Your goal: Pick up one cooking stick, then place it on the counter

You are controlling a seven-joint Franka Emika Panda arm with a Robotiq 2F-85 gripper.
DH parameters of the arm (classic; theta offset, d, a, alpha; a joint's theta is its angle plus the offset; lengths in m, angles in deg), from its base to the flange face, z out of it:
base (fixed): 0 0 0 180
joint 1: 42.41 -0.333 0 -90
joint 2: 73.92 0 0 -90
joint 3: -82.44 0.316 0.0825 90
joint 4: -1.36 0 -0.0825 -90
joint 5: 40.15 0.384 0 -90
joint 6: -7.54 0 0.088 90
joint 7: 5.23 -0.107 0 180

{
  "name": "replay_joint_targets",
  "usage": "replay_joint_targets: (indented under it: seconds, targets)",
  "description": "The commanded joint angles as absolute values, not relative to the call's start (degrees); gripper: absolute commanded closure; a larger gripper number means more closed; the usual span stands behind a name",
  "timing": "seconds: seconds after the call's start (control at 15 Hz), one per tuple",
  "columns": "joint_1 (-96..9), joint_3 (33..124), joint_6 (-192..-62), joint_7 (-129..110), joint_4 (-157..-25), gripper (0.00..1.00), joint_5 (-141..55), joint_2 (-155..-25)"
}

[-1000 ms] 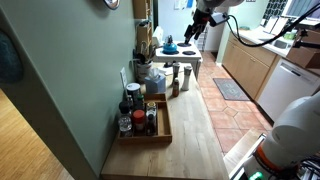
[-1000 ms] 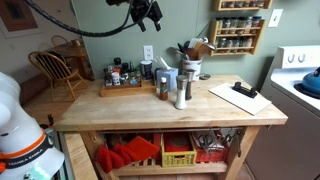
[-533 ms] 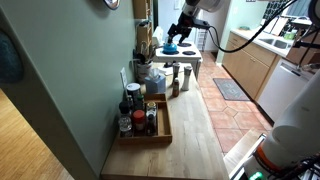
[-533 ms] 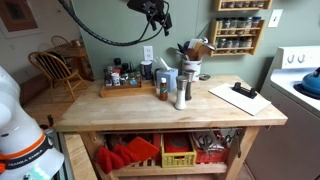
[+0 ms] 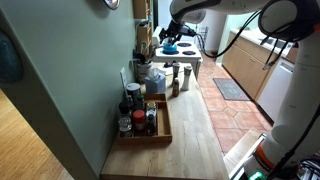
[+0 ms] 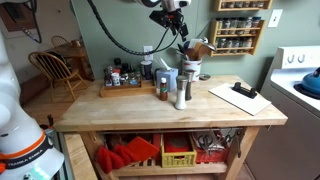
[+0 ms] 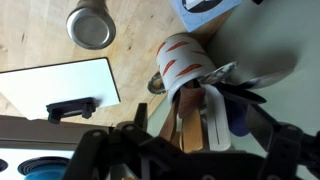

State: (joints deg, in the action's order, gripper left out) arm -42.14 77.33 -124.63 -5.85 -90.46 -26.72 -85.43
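The dark brown wooden cooking stick stands in the white crock with orange stripes, and my gripper needs to close on the upper end [image 5: 151, 52] [image 7: 169, 124] of that stick.
The counter [image 5: 185, 140] [image 6: 140, 108] is a long pale butcher-block top. A white crock with orange stripes [image 7: 186, 58] [image 6: 192, 69] stands on it and holds wooden utensils [image 7: 188, 122] [image 6: 197, 46]. I cannot pick out a thin cooking stick among them; the wrist view shows broad brown wooden handles and a white slotted spatula [image 7: 216, 125]. My gripper [image 7: 190, 155] [image 6: 174, 20] [image 5: 172, 33] hangs open just above the utensil tops, its dark fingers still short of them, touching nothing.
A brown tray of bottles [image 5: 146, 122] [image 6: 122, 78] sits at one end of the counter. A pepper mill and a salt mill [image 6: 178, 88] stand by the crock. A white board with a black object [image 7: 60, 92] [image 6: 240, 97] lies nearby. A spice rack [image 6: 241, 25] hangs on the wall.
The arm has swung across and down from open air to right over the utensil crock. Nothing on the counter has moved.
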Motion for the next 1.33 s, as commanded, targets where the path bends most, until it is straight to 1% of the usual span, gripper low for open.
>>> replay_joint_targets:
  seconds: [0.0,0.4,0.47,0.93,1.07,1.27]
  targets:
    - [-40.8,78.7,-124.6,-6.5,-89.6,0.00,-27.4,-86.2]
    - [-40.8,78.4,-123.3,-9.2,-87.1,0.00,-28.0,-87.5]
    - [-41.2,78.3,-123.1,-12.1,-84.7,0.00,-28.8,-89.3]
    - [-42.8,79.1,-105.1,-27.5,-64.0,0.00,-30.8,-102.0]
    - [-42.6,79.3,-102.1,-30.4,-58.4,0.00,-29.9,-105.9]
    - [-42.1,79.0,-101.0,-34.3,-50.9,0.00,-29.6,-112.0]
